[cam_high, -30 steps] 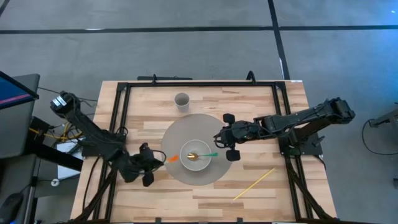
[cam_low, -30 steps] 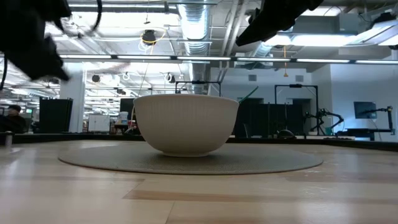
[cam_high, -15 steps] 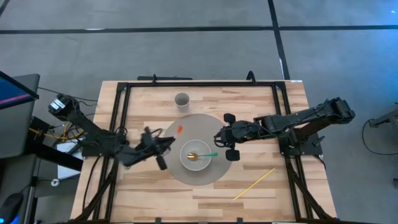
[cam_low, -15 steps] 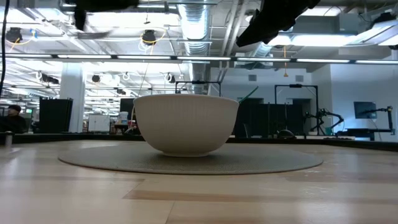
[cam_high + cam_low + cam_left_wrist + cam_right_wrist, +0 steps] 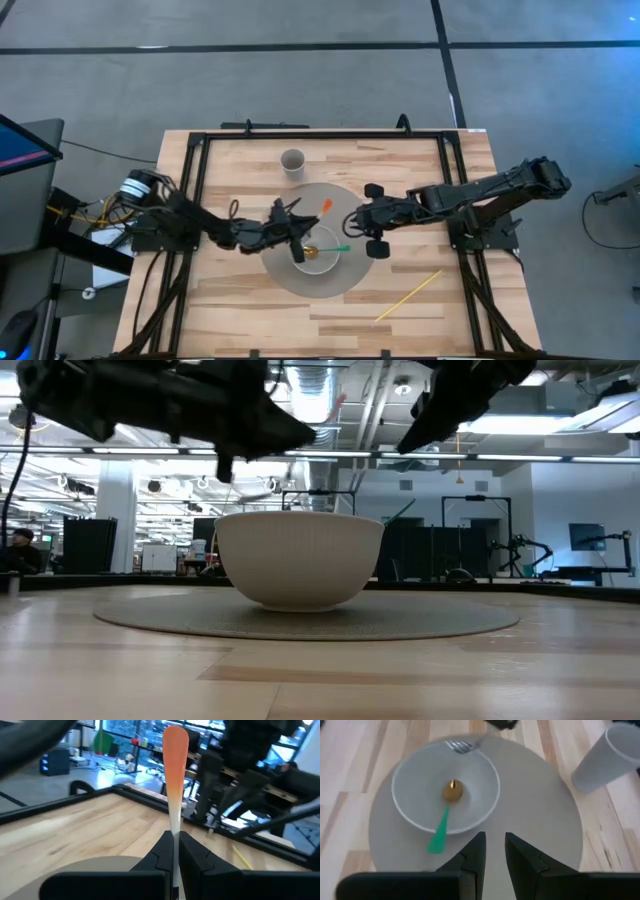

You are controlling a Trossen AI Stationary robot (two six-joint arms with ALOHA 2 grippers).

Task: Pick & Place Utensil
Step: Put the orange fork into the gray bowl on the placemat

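Next, I will release the fork from my left gripper above the white bowl (image 5: pixel 331 236), so that it drops into the bowl.
A white bowl (image 5: pixel 318 262) stands on a round grey mat (image 5: pixel 345 205). In it lies a spoon (image 5: pixel 452 791) with a gold head; its green handle (image 5: pixel 439 836) leans over the rim. My left gripper (image 5: pixel 294 232) hovers at the bowl's left rim, shut on a fork with an orange handle (image 5: pixel 325 207). The fork's tines (image 5: pixel 458 745) hang over the bowl's rim. My right gripper (image 5: pixel 372 220) is open, above the mat just right of the bowl, touching nothing. My left gripper pinches the fork between its two fingers where the orange handle narrows toward the neck (image 5: pixel 174 831). The fingers come from the table's left, nearly level. The fork is lifted clear and tilted: its orange end (image 5: pixel 175 740) points up and away, its tines hang over the bowl.
A white cup (image 5: pixel 292 161) stands on the wood beyond the mat's far edge. A thin yellow stick (image 5: pixel 408 295) lies on the table near the right front. A black frame (image 5: pixel 320 133) runs around the tabletop. Bare wood lies left and near of the mat.
My left gripper has swung from the table's near-left part toward the right and up, carrying the fork to the bowl's left rim. The fork has turned, so its orange end now points toward the far right.
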